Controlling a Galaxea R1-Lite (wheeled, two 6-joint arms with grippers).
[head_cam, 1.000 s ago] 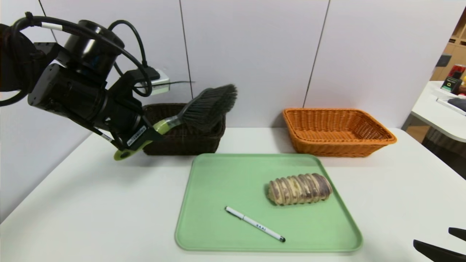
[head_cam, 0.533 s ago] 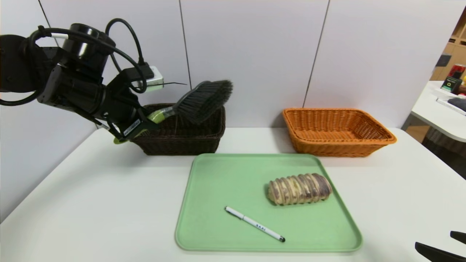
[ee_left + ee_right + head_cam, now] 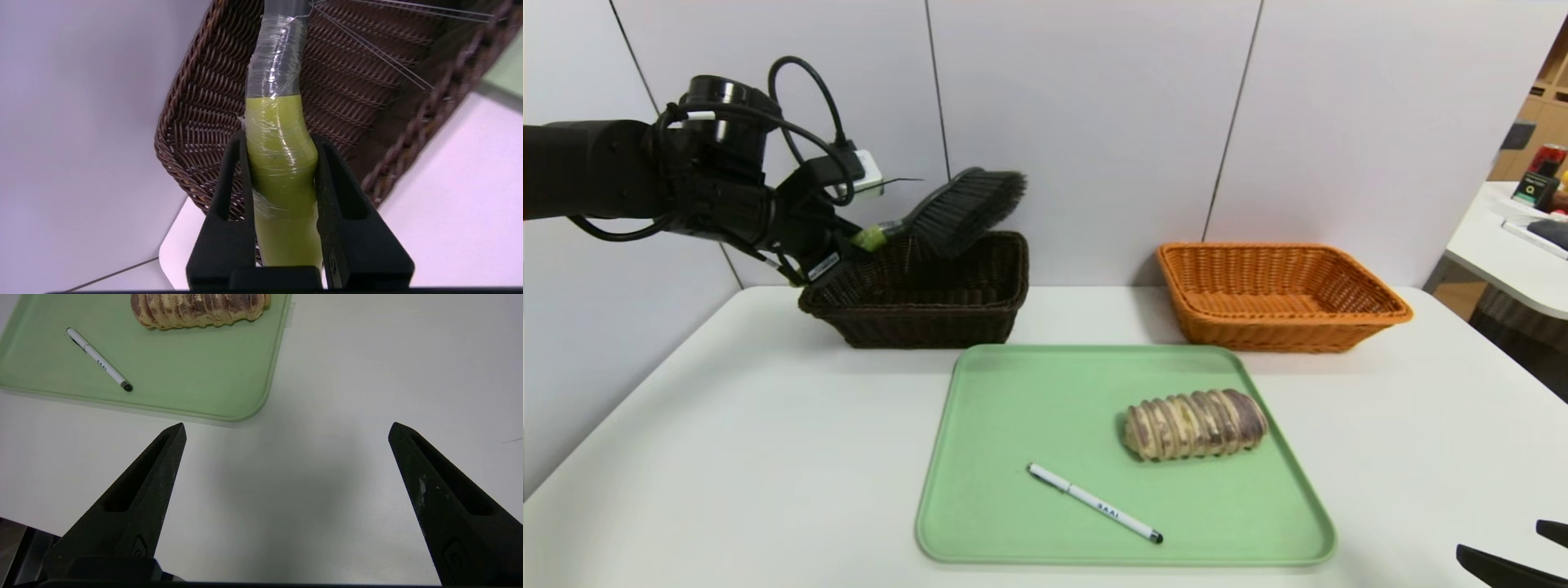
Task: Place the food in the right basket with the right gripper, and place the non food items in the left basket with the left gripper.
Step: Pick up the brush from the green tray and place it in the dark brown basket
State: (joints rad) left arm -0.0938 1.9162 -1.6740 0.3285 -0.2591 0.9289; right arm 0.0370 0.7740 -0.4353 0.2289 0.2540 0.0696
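Note:
The hand brush will be put down lengthwise by my left gripper across the middle of the dark brown basket [image 3: 915, 261].
My left gripper [image 3: 837, 253] is shut on the green handle of the hand brush [image 3: 956, 211], holding it over the dark brown basket [image 3: 923, 318] at the back left. Its black bristles point up and to the right above the rim. In the left wrist view both fingers clamp the green handle [image 3: 282, 163] over the basket's weave [image 3: 196, 114]. The striped bread roll [image 3: 1194, 423] and the white pen [image 3: 1094, 502] lie on the green tray [image 3: 1013, 392]. The orange basket [image 3: 1278, 294] stands at the back right. My right gripper [image 3: 286, 430] stands open above the table near the front right corner.
The white table [image 3: 727, 457] carries the tray in the middle, both baskets behind it. Grey wall panels rise right behind the baskets. Another white table [image 3: 1503, 253] with small items stands beyond the right edge.
My left arm has carried the brush back and leftward, from in front of the dark basket's left end to over that basket. The right gripper has stayed put.

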